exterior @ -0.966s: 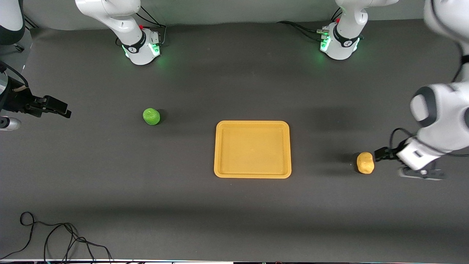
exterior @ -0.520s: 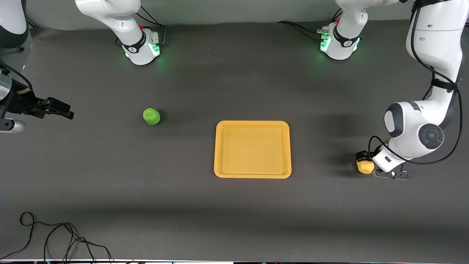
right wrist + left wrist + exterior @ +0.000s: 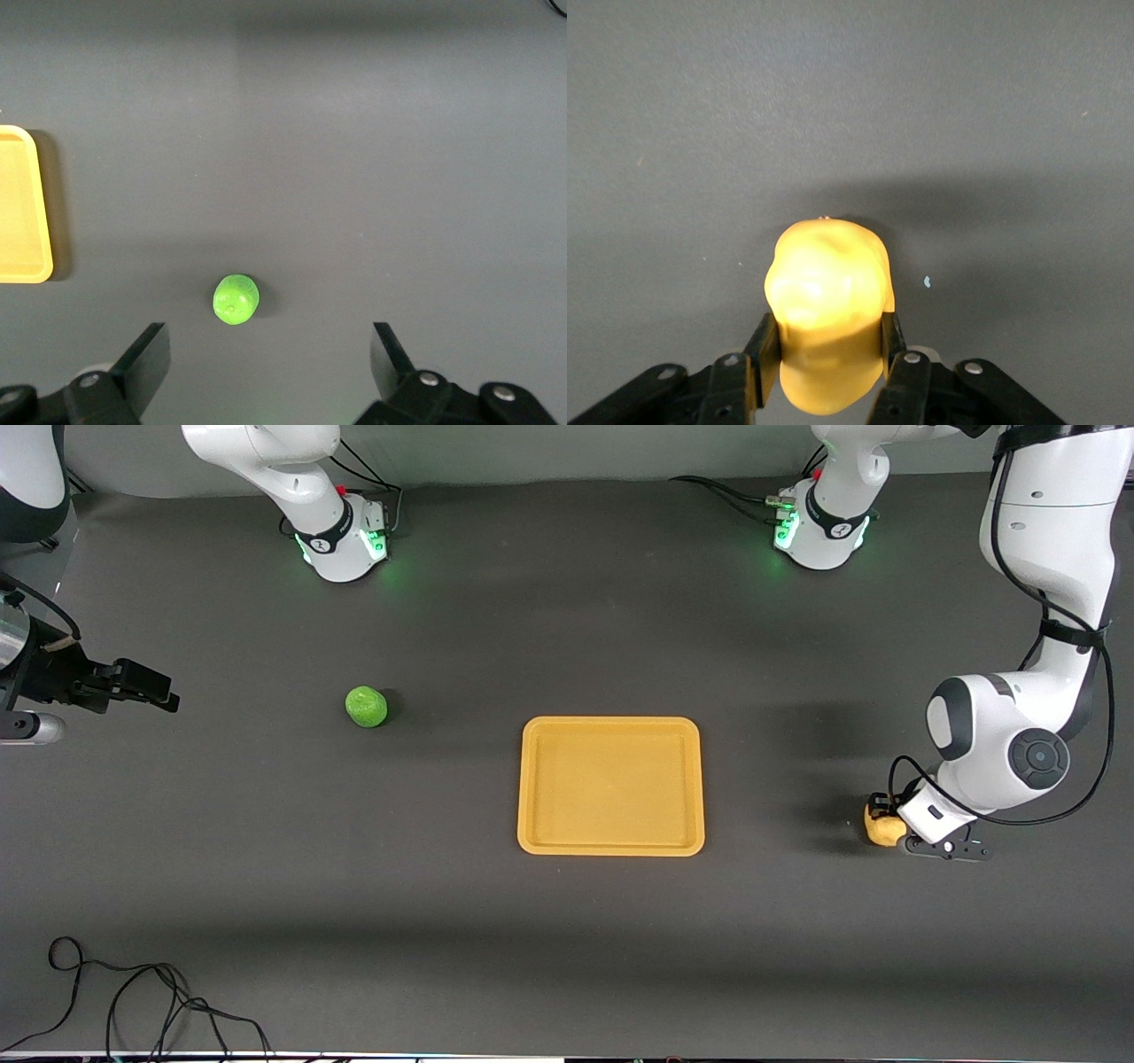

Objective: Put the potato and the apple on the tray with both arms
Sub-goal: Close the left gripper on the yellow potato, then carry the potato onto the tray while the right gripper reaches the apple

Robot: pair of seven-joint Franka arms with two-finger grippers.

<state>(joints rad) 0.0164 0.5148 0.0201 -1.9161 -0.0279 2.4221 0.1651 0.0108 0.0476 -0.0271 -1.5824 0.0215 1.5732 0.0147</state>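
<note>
The robot's left gripper will let go of the potato inside the tray (image 3: 676,790), next to the middle of the short rim nearest to that gripper.
The yellow-orange potato (image 3: 883,832) lies on the dark table at the left arm's end, level with the tray's nearer edge. My left gripper (image 3: 880,812) is down on it; in the left wrist view (image 3: 824,341) both fingers press the sides of the potato (image 3: 824,274). The green apple (image 3: 366,706) lies toward the right arm's end, a little farther from the front camera than the tray (image 3: 523,788), which lies mid-table and holds nothing. My right gripper (image 3: 155,689) hovers open over the right arm's end. The right wrist view (image 3: 270,341) shows the apple (image 3: 236,298) below and the tray's corner (image 3: 22,212).
A loose black cable (image 3: 133,992) lies by the table's near edge at the right arm's end. Both green-lit arm bases (image 3: 341,540) stand along the farthest edge. Wide bare tabletop surrounds the tray.
The left arm swung in and lowered, bringing its gripper over the potato and closing on it. The right gripper shifted only slightly. Apple and tray did not move.
</note>
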